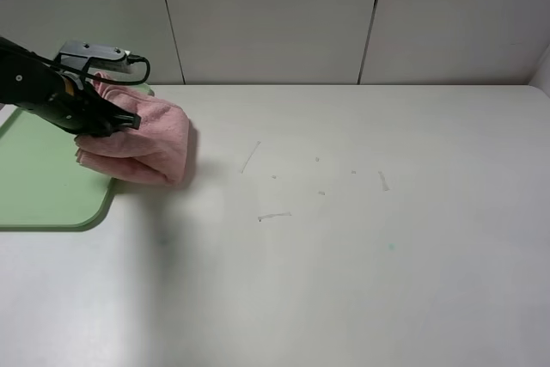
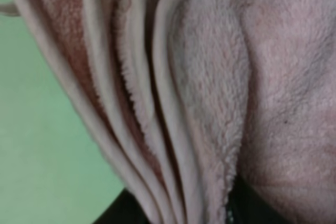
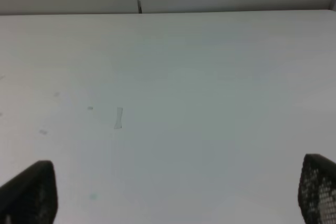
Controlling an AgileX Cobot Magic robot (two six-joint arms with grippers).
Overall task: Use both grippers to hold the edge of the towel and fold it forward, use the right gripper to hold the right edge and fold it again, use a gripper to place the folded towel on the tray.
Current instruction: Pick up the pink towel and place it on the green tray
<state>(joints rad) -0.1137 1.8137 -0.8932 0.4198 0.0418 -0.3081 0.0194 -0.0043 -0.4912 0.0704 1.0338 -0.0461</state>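
Note:
My left gripper is to set down the folded towel. It will let go of it on the flat bottom of the light-green tray point(image 1: 41, 155), with one corner of the towel close to the rim.
The towel point(image 1: 146, 139) is a folded dusty-pink bundle at the left of the table, straddling the right rim of the light-green tray point(image 1: 39, 186). My left gripper point(image 1: 110, 120) is shut on its upper left side. In the left wrist view the towel's stacked layers point(image 2: 210, 103) and pale hems point(image 2: 157, 77) fill the picture, with the tray point(image 2: 42, 129) behind them. There the left gripper point(image 2: 184, 211) shows only as dark finger ends at either side of the cloth. My right gripper point(image 3: 173, 192) stands wide open over bare table, holding nothing. It is outside the exterior high view.
The white table point(image 1: 361, 212) carries a few faint scuff marks point(image 1: 273, 215) near its middle. A panelled grey wall point(image 1: 275, 15) runs along the far edge. The tray reaches past the left border of the exterior high view.

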